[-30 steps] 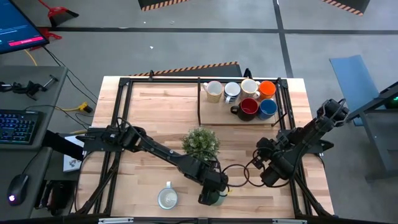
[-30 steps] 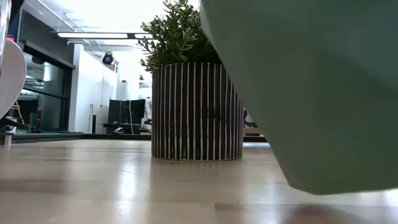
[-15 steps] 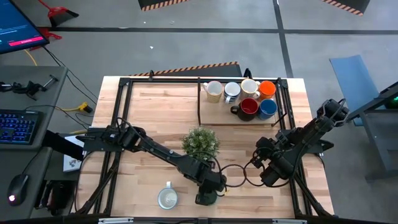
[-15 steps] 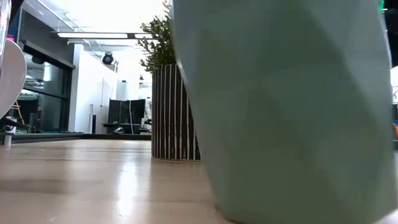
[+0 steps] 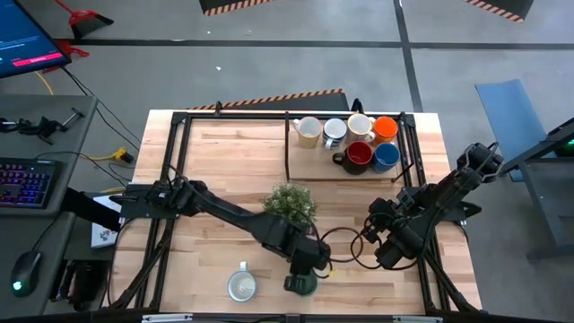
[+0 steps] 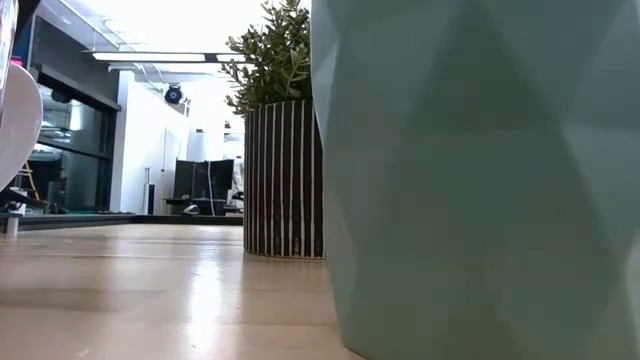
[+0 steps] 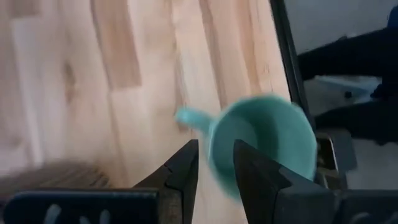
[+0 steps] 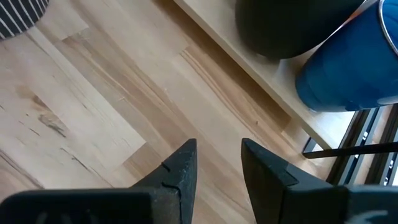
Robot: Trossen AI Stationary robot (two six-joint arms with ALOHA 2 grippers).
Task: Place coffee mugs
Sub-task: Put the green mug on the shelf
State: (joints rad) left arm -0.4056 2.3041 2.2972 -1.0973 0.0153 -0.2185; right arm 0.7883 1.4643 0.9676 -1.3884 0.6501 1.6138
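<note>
This mug still needs placing, so next I should close my right gripper on the green mug's rim (image 5: 312,279) near the potted plant.
A green mug (image 5: 303,285) stands upright on its base on the table near the front edge, and it fills the low view (image 6: 480,180). My left gripper (image 5: 308,266) is open just above and behind it. In the left wrist view its fingers (image 7: 216,155) stand over the mug's rim (image 7: 214,143) beside the handle (image 7: 189,117), apart from it. A white mug (image 5: 241,286) stands to the left of the green one. Several mugs stand on the tray (image 5: 289,161): cream, white, orange, red (image 5: 359,154) and blue (image 5: 386,157). My right gripper (image 5: 387,256) is open and empty over the table's right side.
A spiky plant in a striped pot (image 5: 289,205) stands mid-table just behind the green mug, and it also shows in the low view (image 6: 285,180). A black cable loop (image 5: 341,251) lies between the two arms. The blue mug (image 8: 354,68) is close ahead of my right gripper (image 8: 217,155).
The green mug has come down from hanging tilted above the table to standing upright on it. My left gripper has risen straight up from the mug.
</note>
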